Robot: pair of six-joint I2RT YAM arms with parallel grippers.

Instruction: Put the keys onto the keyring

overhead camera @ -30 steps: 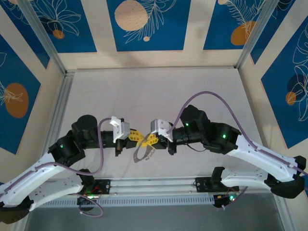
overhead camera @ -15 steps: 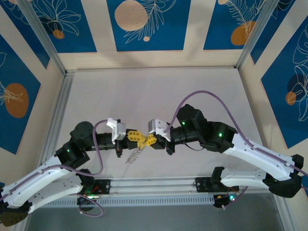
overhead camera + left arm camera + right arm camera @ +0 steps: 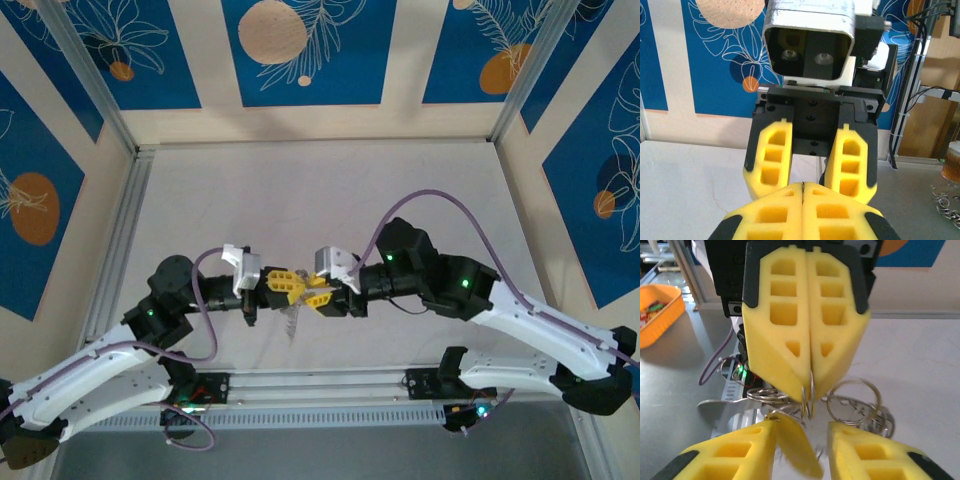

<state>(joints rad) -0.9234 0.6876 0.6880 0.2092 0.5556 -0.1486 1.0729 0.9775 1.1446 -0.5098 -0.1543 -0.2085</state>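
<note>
The shiny metal piece hangs loose between my right gripper's open fingers, so that gripper should grasp the keyring's lower edge point(image 3: 808, 411) before my left gripper opens.
In the left wrist view my left gripper point(image 3: 803, 189) is shut on a thin metal edge of the keyring. From the right wrist view that same ring point(image 3: 808, 390) hangs out of the shut left fingers point(image 3: 785, 340). My right gripper point(image 3: 801, 440) is open, one finger on each side just below the ring. A blurred brass-toned key point(image 3: 796, 447) hangs between them, and a silvery key point(image 3: 720, 408) and further loops point(image 3: 855, 399) dangle behind. From above, both grippers point(image 3: 283, 282) point(image 3: 320, 297) meet tip to tip at table centre, with the keyring point(image 3: 292, 322) hanging beneath.
An orange tray point(image 3: 657, 310) sits beyond the table's near rail point(image 3: 310, 385). A short loose chain point(image 3: 946, 206) lies on the table surface at the right of the left wrist view. White table stretches behind both arms.
The left gripper has hardly moved and is still close to the right one. The hanging ring has swung from a wide loop to a narrow shape under the fingertips.
</note>
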